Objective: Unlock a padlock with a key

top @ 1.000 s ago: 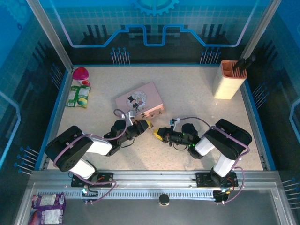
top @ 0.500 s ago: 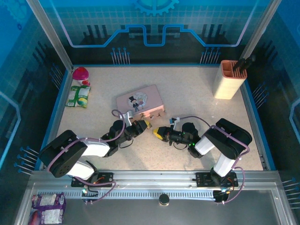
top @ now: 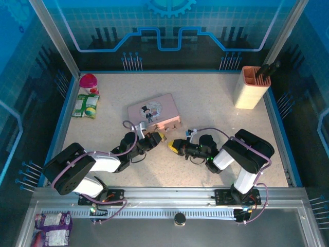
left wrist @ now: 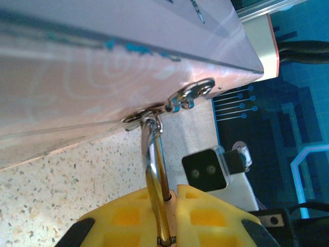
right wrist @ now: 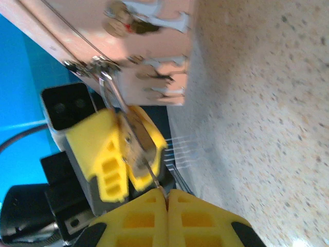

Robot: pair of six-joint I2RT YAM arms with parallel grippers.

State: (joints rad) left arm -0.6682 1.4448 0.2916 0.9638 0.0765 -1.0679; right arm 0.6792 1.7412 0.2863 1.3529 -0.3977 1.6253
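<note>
The key runs at a slant from my right gripper's fingers into the padlock, so next I open, move round to the front and take the key in line with the padlock body (right wrist: 138,153).
The padlock (right wrist: 134,145) is small and brass. It hangs by its thin shackle (left wrist: 153,154) from the hasp (left wrist: 141,116) on the pink tin (top: 153,111). My left gripper (left wrist: 172,194) is shut on the padlock body, just in front of the tin's near edge. My right gripper (right wrist: 167,198) is shut on the key (right wrist: 154,178). The key's thin shaft points up at the padlock's lower face and its tip is touching there. In the top view the left gripper (top: 157,137) and the right gripper (top: 174,146) face each other almost nose to nose.
A beige holder (top: 251,86) with dark tools stands at the back right. A pink item (top: 88,80) and a green packet (top: 86,105) lie at the back left. Blue walls ring the speckled table (top: 216,113). A snack packet (top: 51,226) lies outside the front rail.
The left arm's elbow has swung down toward the near left. Both grippers have stayed close together at the tin's near edge, and the tin has barely shifted.
</note>
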